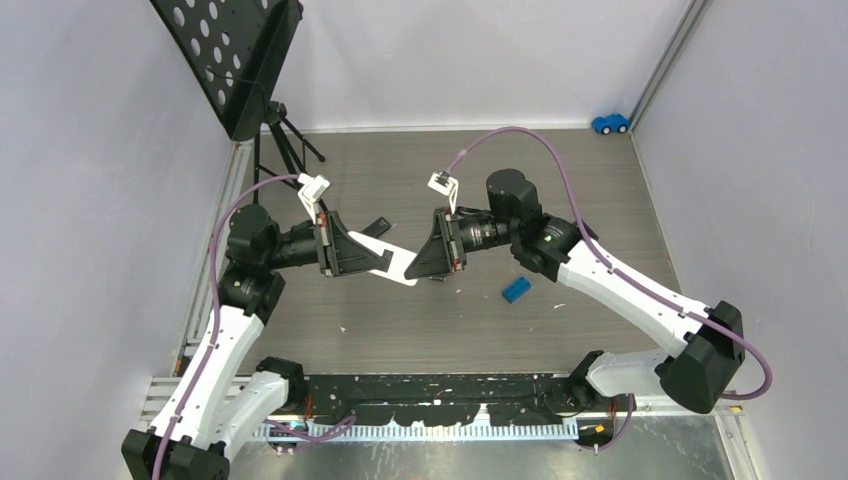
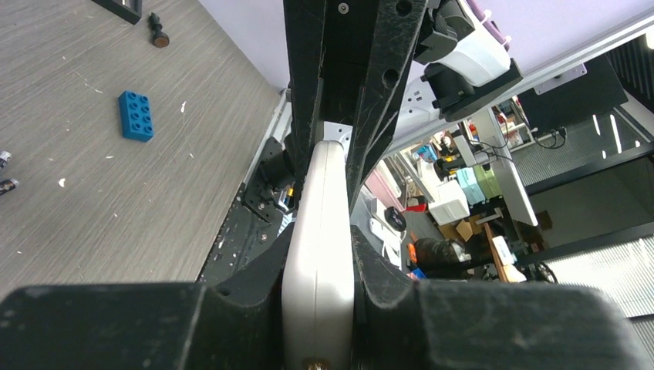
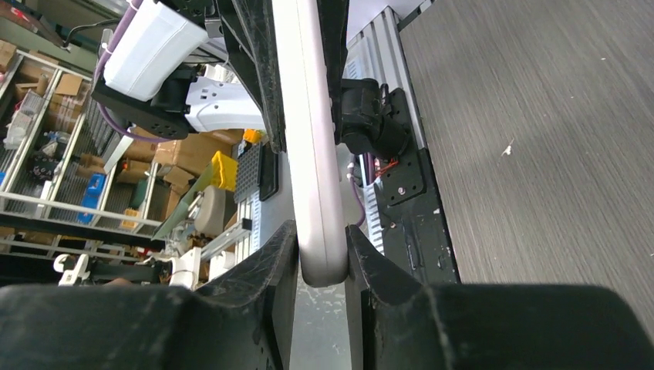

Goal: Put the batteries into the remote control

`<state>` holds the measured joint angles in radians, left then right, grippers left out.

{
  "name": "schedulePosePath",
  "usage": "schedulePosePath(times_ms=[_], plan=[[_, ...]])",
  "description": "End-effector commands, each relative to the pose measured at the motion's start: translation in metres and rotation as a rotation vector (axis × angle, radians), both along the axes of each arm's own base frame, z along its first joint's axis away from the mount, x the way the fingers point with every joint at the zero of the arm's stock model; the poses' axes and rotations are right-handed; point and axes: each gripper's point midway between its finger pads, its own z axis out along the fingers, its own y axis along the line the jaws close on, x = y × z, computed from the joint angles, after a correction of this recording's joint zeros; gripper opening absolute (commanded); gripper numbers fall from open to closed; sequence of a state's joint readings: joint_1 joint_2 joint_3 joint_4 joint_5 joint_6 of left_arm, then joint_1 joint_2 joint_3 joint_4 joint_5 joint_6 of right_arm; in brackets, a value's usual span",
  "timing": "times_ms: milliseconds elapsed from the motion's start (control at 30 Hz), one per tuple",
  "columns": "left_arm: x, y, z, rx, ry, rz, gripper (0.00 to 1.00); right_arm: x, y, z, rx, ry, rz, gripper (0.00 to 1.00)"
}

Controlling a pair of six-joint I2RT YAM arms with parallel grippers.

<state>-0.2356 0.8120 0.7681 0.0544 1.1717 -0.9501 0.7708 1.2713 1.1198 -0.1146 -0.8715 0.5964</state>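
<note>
Next, I set the white remote control down with my right gripper on the table [image 1: 503,207] between the blue block and the back wall. The remote control now hangs above the table.
The white remote control [image 1: 396,274] hangs above the table between the two arms. My left gripper [image 1: 372,258] is shut on one end of it; in the left wrist view the remote control [image 2: 320,223] sits edge-on, clamped between both fingers of that gripper [image 2: 318,270]. My right gripper [image 1: 412,268] is shut on the other end, and the right wrist view shows the rounded tip of the remote control [image 3: 308,154] pinched in that gripper [image 3: 322,258]. Two small dark batteries with silver ends [image 2: 6,185] lie on the table at the left edge of the left wrist view.
A blue rectangular block [image 1: 516,289] [image 2: 135,116] lies on the table right of the grippers. A small dark piece with a brown tip [image 2: 158,32] and a flat black part [image 1: 378,226] lie further back. A black perforated stand [image 1: 235,60] and a blue toy car [image 1: 610,123] occupy the back corners.
</note>
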Motion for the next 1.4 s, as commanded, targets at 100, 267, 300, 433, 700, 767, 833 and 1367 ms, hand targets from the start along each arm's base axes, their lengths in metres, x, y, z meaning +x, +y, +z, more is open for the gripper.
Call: schedulePosePath(times_ms=[100, 267, 300, 433, 700, 767, 833, 1367], plan=[[-0.006, -0.002, 0.011, -0.018, -0.060, -0.040, 0.00, 0.008, 0.012, 0.007, 0.036, -0.056, 0.034, 0.22], [-0.004, -0.002, 0.007, -0.015, -0.042, -0.040, 0.00, 0.011, 0.015, 0.012, 0.062, -0.055, 0.033, 0.29], [-0.004, -0.002, 0.007, -0.015, -0.039, -0.040, 0.00, 0.013, 0.017, 0.015, 0.075, -0.057, 0.027, 0.30], [-0.004, -0.003, 0.008, -0.021, -0.036, -0.040, 0.00, 0.017, 0.025, 0.017, 0.112, -0.018, 0.023, 0.24], [-0.007, -0.003, 0.021, -0.045, -0.063, -0.058, 0.00, 0.018, 0.027, 0.015, 0.125, -0.001, 0.020, 0.40], [-0.007, -0.003, 0.021, -0.046, -0.061, -0.060, 0.00, 0.020, 0.027, 0.013, 0.117, -0.001, 0.010, 0.42], [-0.007, -0.003, 0.021, -0.046, -0.062, -0.059, 0.00, 0.020, 0.027, 0.011, 0.111, -0.001, 0.011, 0.39], [0.058, 0.025, -0.042, 0.283, 0.089, 0.393, 0.96, 0.057, -0.002, 0.001, -0.077, -0.077, -0.327, 0.00]])
